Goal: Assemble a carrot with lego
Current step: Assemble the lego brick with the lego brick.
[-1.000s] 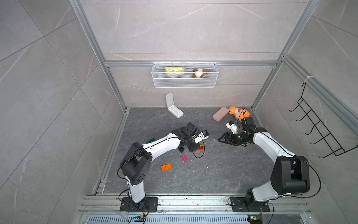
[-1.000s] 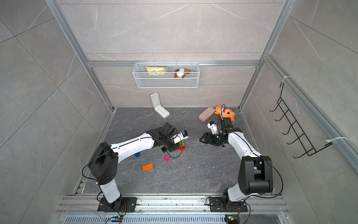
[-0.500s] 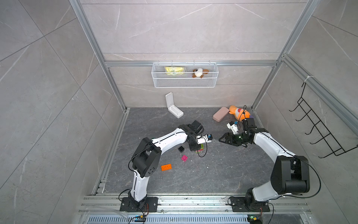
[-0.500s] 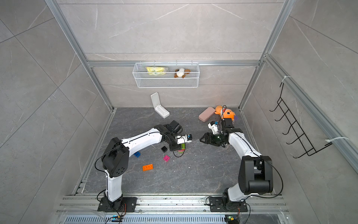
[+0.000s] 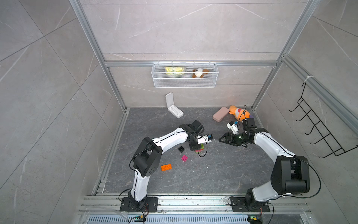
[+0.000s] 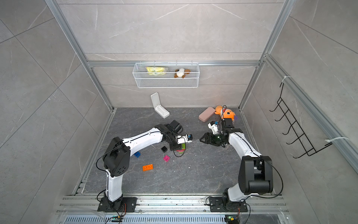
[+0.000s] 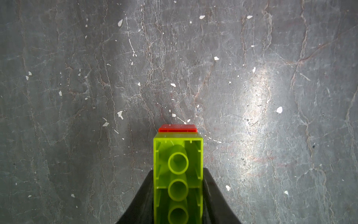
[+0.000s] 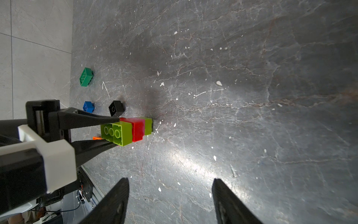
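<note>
Next, my left gripper lets go of the top lime brick, with its stack standing on the floor (image 5: 196, 148) next to the loose black brick.
The carrot (image 8: 135, 130) is a short stack of lego: a lime oblong brick, a red one, a sliver of pink and a lime end that meets the floor. My left gripper (image 7: 178, 170) is shut on the top lime brick (image 7: 178, 155), whose hollow underside faces the wrist camera. In both top views the stack (image 5: 200, 149) (image 6: 181, 150) sits under that gripper (image 5: 193, 146). My right gripper (image 8: 170, 180) (image 5: 220, 140) stands open and empty to the stack's right, pointing at it. Loose bricks lie nearby: black (image 5: 181, 149), pink (image 5: 184, 158), orange (image 5: 166, 167), blue (image 6: 137, 154), dark green (image 8: 86, 76).
A white hinged case (image 5: 173, 108) leans against the back wall. A pink case (image 5: 220, 114) and an orange plush fish (image 5: 239, 114) lie at the back right, behind the right arm. A wire basket (image 5: 184, 77) hangs on the back wall, a hook rack (image 5: 319, 131) on the right wall.
The left arm's elbow swung in toward the middle, and its gripper came down with the stack to the floor. The right arm has hardly moved.
</note>
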Controlling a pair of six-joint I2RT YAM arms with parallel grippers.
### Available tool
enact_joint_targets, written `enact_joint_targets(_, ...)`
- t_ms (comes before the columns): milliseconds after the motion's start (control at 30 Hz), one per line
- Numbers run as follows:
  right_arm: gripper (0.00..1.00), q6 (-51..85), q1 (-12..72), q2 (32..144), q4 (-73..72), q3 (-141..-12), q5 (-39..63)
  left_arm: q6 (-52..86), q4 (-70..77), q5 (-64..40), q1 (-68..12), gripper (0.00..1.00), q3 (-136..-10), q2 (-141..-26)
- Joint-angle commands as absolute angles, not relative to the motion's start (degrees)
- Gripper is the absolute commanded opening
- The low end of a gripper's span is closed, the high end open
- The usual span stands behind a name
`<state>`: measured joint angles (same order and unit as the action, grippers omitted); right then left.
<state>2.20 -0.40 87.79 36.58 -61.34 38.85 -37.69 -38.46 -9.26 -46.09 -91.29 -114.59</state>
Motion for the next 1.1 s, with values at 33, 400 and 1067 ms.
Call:
enact_joint_targets(33,0.71,2.5,-0.6,88.7,36.7,-60.5,39.6,-35.2,-36.2,-10.3,-46.0,0.26,-89.0,-115.6)
enact_joint_targets(400,0.70,2.5,-0.5,88.7,36.9,-60.4,39.3,-30.8,-38.1,-10.1,-45.0,0.26,-87.6,-115.8)
enact_joint_targets(1067,0.70,2.4,-0.6,89.6,36.8,-60.7,39.3,-25.1,-40.3,-6.6,-45.7,0.26,-83.7,-118.5)
